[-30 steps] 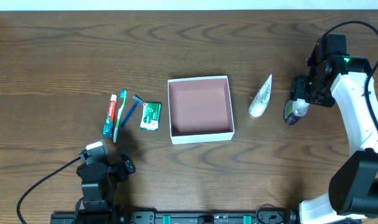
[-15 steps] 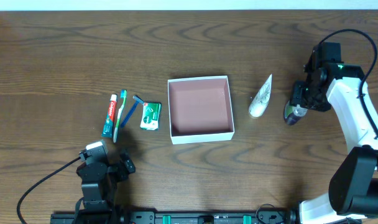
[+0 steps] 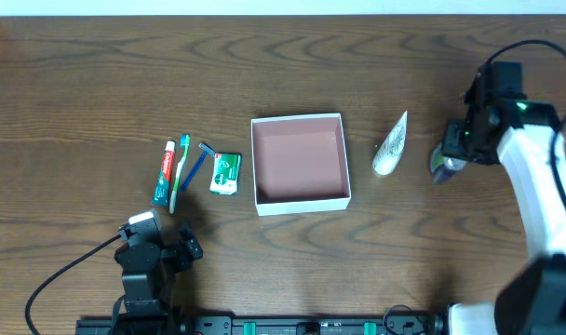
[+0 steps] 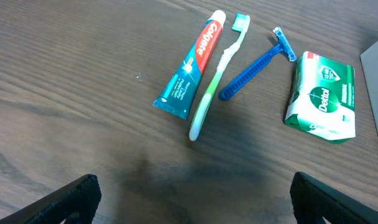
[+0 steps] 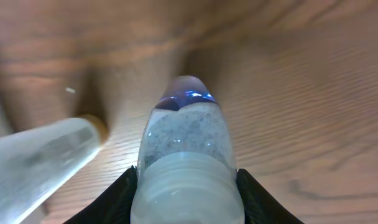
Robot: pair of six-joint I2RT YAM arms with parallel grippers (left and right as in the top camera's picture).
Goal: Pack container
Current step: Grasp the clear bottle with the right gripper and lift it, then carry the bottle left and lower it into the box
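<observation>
I need to release the clear bottle from my right gripper inside the box (image 3: 323, 158), close to the side of the box that faces the white tube.
The container (image 3: 300, 199), a shallow square box with white walls and a pink-brown inside, sits mid-table and holds nothing. My right gripper (image 3: 448, 156) is shut on a small clear bottle with a white cap (image 5: 185, 140), held right of a white tube (image 3: 391, 146) that also shows in the right wrist view (image 5: 40, 152). Left of the box lie a toothpaste tube (image 4: 194, 62), a green toothbrush (image 4: 217, 68), a blue razor (image 4: 257, 63) and a green-and-white packet (image 4: 321, 95). My left gripper (image 4: 189, 199) is open and empty, near the front edge, below the toiletries.
The dark wooden table (image 3: 97, 84) runs to a pale strip at the far edge. My left arm's base and cable (image 3: 143, 265) sit at the front left. My right arm (image 3: 544, 195) runs along the right side.
My right gripper has shifted slightly up and right, lifting the small bottle off the table. The left arm and the other toiletries have not moved.
</observation>
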